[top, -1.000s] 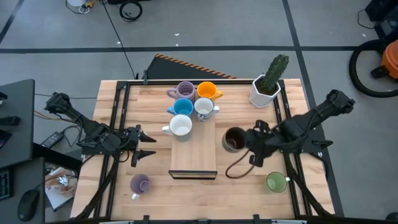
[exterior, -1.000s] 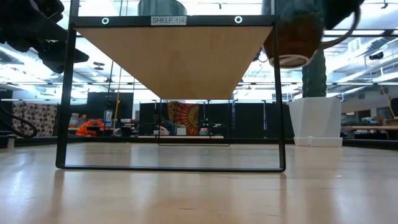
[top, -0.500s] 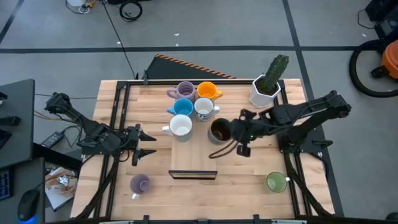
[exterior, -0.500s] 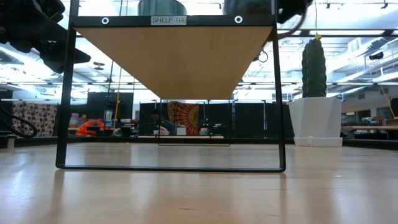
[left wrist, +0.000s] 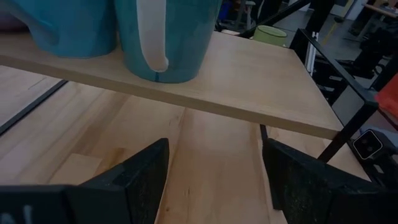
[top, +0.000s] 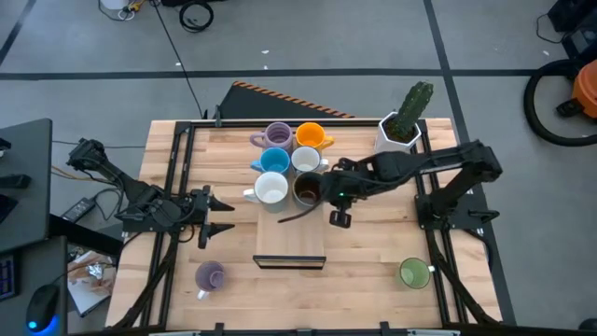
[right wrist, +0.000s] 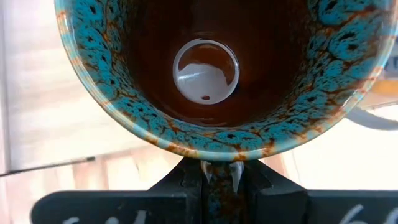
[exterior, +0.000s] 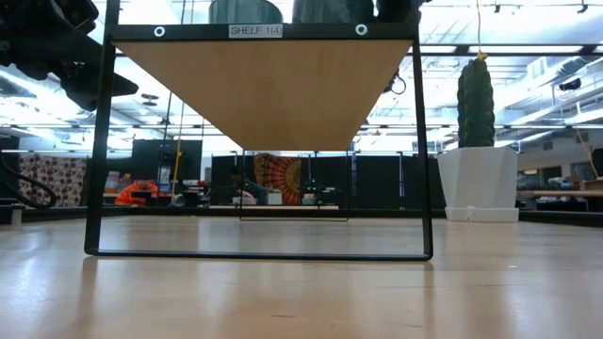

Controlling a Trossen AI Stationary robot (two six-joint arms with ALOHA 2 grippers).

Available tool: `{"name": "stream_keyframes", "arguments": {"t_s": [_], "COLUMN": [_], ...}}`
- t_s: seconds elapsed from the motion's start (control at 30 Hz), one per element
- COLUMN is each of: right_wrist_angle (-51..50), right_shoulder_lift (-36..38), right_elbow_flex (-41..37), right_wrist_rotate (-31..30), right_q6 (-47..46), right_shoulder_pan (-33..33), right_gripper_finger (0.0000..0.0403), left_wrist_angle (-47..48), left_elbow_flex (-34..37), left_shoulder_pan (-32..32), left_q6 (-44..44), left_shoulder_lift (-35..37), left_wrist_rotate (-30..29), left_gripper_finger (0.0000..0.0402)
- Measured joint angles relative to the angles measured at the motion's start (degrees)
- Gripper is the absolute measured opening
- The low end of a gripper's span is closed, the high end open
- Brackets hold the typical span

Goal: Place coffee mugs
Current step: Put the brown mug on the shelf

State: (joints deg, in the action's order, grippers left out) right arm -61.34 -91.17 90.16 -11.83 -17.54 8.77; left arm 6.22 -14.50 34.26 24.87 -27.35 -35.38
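Next, my right gripper lets go of the dark brown mug on the wooden shelf [top: 298, 190], next to the front white mug.
My right gripper [top: 324, 191] reaches over the wooden shelf [top: 291, 233] and is shut on the dark brown mug [top: 306, 189], whose teal-speckled inside fills the right wrist view [right wrist: 205, 68]. That mug sits beside a white mug [top: 270, 190]. Behind them on the shelf stand a blue [top: 273, 161], a white [top: 306, 161], a lilac [top: 277, 136] and an orange mug [top: 311, 137]. A second lilac mug [top: 209, 276] and a green mug [top: 414, 273] stand on the table. My left gripper [top: 213, 219] waits open at the shelf's left, below board level [left wrist: 214, 180]. My right gripper pinches the dark brown mug's handle [right wrist: 217, 186] between its two fingers [right wrist: 189, 183], just outside the rim. It comes from the table's right, slanting down. The mug is upright, mouth up. Whether its base rests on the shelf board, I cannot tell.
A white pot with a green cactus [top: 401, 126] stands at the table's far right, close to my right arm. The shelf's black frame [exterior: 424, 141] carries the board above the tabletop. Black rails [top: 177, 177] run along both table sides. Bare shelf board lies toward the near edge.
My right gripper has carried the dark brown mug from beside the shelf's right edge toward the table's left and far side, rising above board level. The mug now stands among the shelf mugs, next to the near white one. The gripper stayed shut on it.
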Motion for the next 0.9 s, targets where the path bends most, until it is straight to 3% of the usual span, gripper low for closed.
{"name": "stream_keyframes", "arguments": {"t_s": [0.23, 0.9], "right_wrist_angle": [-0.94, 0.29], "right_shoulder_lift": [-3.23, -3.42], "right_elbow_flex": [1.87, 1.85], "right_wrist_rotate": [0.98, 1.49], "right_q6": [0.24, -0.42], "right_shoulder_pan": [-0.53, -1.48], "right_gripper_finger": [0.0049, 0.0058], "left_wrist_angle": [-0.02, -0.02], "left_elbow_flex": [0.0, 0.0], "left_shoulder_pan": [0.0, 0.0], "left_q6": [-0.01, 0.03], "left_shoulder_lift": [0.0, 0.0], "left_wrist_rotate": [0.0, 0.0], "left_gripper_finger": [0.0265, 0.0265]}}
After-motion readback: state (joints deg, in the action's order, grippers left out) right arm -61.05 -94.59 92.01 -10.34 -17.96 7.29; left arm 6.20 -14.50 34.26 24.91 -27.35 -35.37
